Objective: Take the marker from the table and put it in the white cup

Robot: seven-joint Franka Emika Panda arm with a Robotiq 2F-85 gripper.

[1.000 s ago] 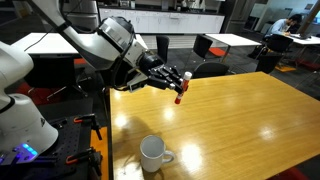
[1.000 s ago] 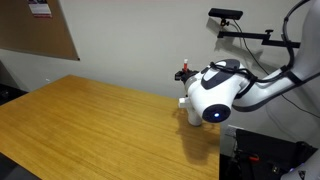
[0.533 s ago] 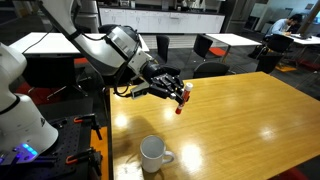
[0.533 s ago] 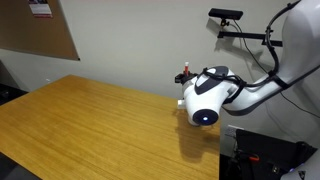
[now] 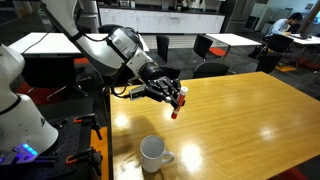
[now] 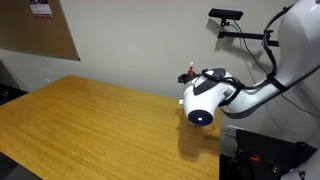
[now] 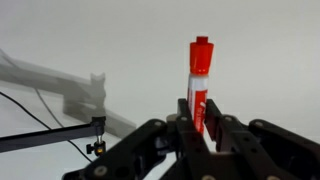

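Observation:
The robot's gripper will release the red marker inside the opening of the white cup (image 5: 154, 149) near the front edge of the table. The marker is still in the air above the table.
My gripper (image 5: 174, 99) is shut on the red marker (image 5: 176, 109) and holds it in the air above the honey-coloured table (image 5: 240, 125). The marker hangs down from the fingers in an exterior view. In the wrist view the marker (image 7: 198, 80) stands up between the two black fingers (image 7: 200, 125), red with a white band. The white cup (image 5: 152, 154) stands upright on the table near its front edge, handle to the right, below and a little left of the gripper. In an exterior view the arm's white wrist (image 6: 203, 98) hides the gripper, and only the marker's tip (image 6: 183, 74) shows behind it.
White tables and black chairs (image 5: 208, 44) stand behind the table. A white robot base (image 5: 18, 110) and a stand are at the left. A camera on a boom (image 6: 226, 16) stands by the wall, and a cork board (image 6: 35, 30) hangs on it.
The gripper has moved down and toward the front of the table with the marker in it, closer to the cup. The cup has not moved.

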